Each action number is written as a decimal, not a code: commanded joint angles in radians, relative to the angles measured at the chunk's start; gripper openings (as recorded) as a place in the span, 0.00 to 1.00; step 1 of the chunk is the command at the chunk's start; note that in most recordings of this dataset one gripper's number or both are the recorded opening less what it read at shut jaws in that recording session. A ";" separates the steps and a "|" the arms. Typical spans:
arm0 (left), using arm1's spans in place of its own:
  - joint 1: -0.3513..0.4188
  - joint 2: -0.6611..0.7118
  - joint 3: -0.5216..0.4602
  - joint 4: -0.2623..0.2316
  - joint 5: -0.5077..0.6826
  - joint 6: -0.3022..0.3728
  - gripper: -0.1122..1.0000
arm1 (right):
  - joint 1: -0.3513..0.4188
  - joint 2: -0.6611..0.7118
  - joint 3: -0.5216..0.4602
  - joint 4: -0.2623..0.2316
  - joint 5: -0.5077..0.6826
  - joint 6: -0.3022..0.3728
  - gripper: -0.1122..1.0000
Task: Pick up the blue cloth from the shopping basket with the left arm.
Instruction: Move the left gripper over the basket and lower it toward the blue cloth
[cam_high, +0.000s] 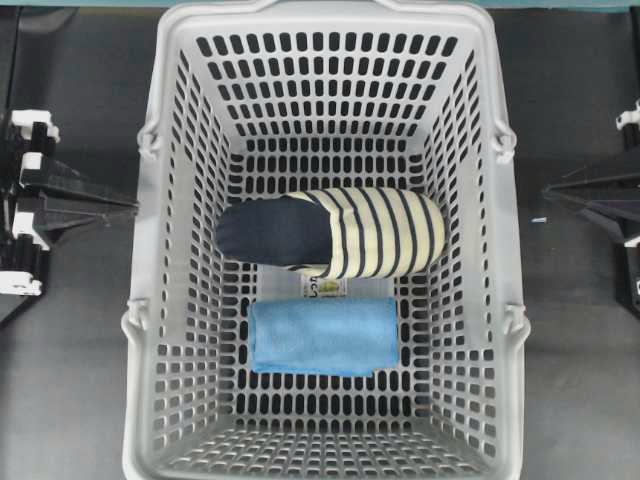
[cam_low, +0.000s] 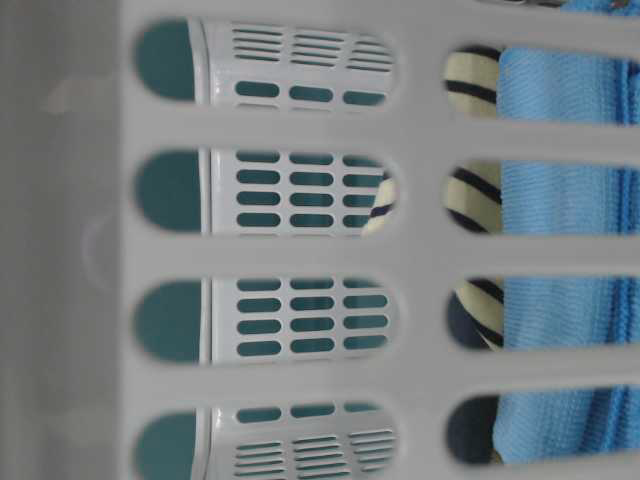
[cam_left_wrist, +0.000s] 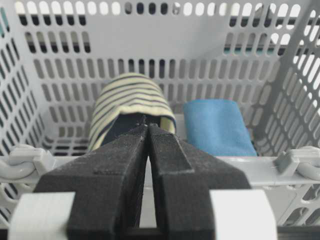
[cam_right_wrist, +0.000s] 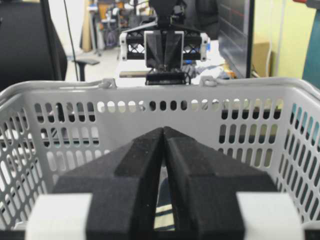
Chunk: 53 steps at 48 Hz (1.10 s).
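Note:
The next move for my left gripper is to go to the middle of the folded blue cloth (cam_high: 322, 336) (cam_left_wrist: 218, 128) beside the striped slipper and pinch its long sides together there.
The blue cloth (cam_high: 323, 336) lies folded flat on the floor of the grey shopping basket (cam_high: 160, 250), in front of the striped slipper (cam_high: 340, 233). My left gripper (cam_high: 128, 205) is shut and empty outside the basket's left wall, level with the slipper. In the left wrist view its fingertips (cam_left_wrist: 148, 127) meet just over the rim (cam_left_wrist: 260, 167), and the blue cloth (cam_left_wrist: 216, 126) lies beyond them to the right. My right gripper (cam_high: 552, 190) is shut and empty outside the right wall. The blue cloth (cam_low: 560, 200) also shows through the slots in the table-level view.
The navy-and-cream striped slipper (cam_left_wrist: 127, 97) lies straight ahead of the left gripper, close to the blue cloth's far edge. A small white label (cam_high: 327, 288) lies between them. The right wrist view shows its shut gripper (cam_right_wrist: 163, 131) facing the basket wall (cam_right_wrist: 75, 95).

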 joint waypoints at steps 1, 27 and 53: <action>0.003 0.006 -0.060 0.040 0.052 -0.029 0.15 | 0.005 0.006 -0.021 0.002 -0.014 0.008 0.11; -0.063 0.239 -0.448 0.041 0.571 -0.077 0.11 | 0.002 -0.018 -0.052 0.017 0.121 0.081 0.13; -0.100 0.647 -0.842 0.041 0.940 -0.095 0.23 | 0.000 -0.018 -0.071 0.017 0.202 0.086 0.78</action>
